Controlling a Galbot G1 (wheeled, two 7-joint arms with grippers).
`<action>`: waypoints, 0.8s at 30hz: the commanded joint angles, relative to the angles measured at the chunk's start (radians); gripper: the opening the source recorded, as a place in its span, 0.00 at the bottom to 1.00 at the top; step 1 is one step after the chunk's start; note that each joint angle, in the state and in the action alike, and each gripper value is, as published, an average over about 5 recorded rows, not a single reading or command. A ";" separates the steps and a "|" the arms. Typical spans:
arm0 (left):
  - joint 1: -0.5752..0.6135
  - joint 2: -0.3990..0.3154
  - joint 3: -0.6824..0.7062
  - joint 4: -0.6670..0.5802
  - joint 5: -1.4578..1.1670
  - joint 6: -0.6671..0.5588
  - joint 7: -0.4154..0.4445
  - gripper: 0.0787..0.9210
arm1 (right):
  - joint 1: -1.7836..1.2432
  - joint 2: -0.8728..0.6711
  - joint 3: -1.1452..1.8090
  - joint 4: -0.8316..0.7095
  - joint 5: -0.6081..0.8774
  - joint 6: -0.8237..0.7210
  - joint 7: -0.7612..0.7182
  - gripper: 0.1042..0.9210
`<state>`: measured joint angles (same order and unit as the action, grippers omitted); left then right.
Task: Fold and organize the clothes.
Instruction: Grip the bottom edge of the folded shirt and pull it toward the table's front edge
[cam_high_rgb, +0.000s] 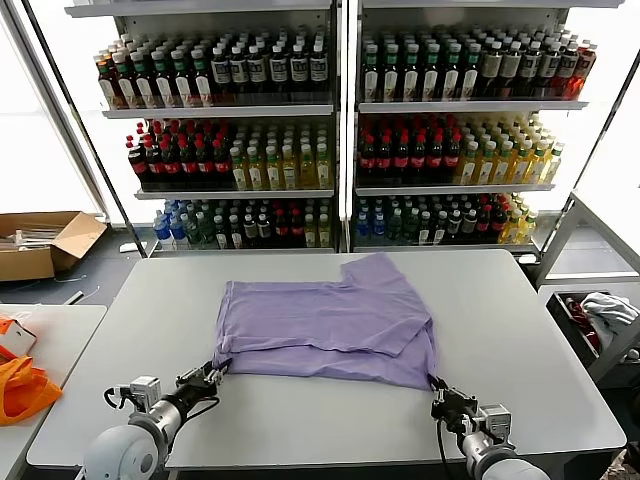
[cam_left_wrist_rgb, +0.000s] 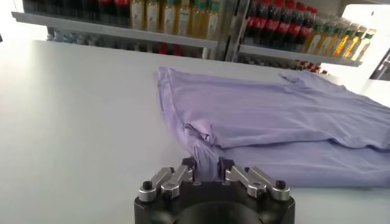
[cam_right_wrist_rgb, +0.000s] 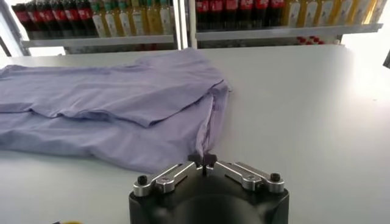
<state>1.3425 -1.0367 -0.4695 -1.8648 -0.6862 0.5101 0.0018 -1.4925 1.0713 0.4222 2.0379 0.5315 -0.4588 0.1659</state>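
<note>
Next, my right gripper takes the sleeve's tip (cam_high_rgb: 382, 259) after I pull the near corners toward me, since the sleeve sticks out past the T-shirt's far edge.
A lavender T-shirt (cam_high_rgb: 325, 320) lies partly folded on the grey table (cam_high_rgb: 300, 420), its far half doubled over the near half, one sleeve pointing to the far right. My left gripper (cam_high_rgb: 212, 374) is shut on the shirt's near left corner, which is bunched between its fingers (cam_left_wrist_rgb: 205, 167). My right gripper (cam_high_rgb: 440, 392) is shut on the shirt's near right corner (cam_right_wrist_rgb: 203, 155). The shirt also shows in the left wrist view (cam_left_wrist_rgb: 274, 122) and the right wrist view (cam_right_wrist_rgb: 109, 103). No printed graphic or neck label shows.
Drink shelves (cam_high_rgb: 330, 120) stand behind the table. An orange bag (cam_high_rgb: 22, 385) lies on a side table at the left. A cardboard box (cam_high_rgb: 40, 245) sits on the floor far left. A bin with a white-and-red bundle (cam_high_rgb: 600, 315) stands at the right.
</note>
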 joint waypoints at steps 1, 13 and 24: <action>0.073 -0.014 -0.043 -0.055 0.014 -0.009 0.001 0.06 | -0.042 -0.011 0.018 0.054 0.004 0.005 -0.015 0.00; 0.344 -0.039 -0.156 -0.268 0.063 0.005 0.037 0.02 | -0.248 -0.012 0.144 0.185 -0.031 0.010 -0.066 0.00; 0.542 -0.086 -0.268 -0.368 0.095 0.007 0.067 0.02 | -0.396 0.048 0.194 0.248 -0.121 0.043 -0.130 0.01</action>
<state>1.6693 -1.0946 -0.6333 -2.1113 -0.6166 0.5149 0.0434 -1.7792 1.0914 0.5747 2.2345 0.4518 -0.4282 0.0688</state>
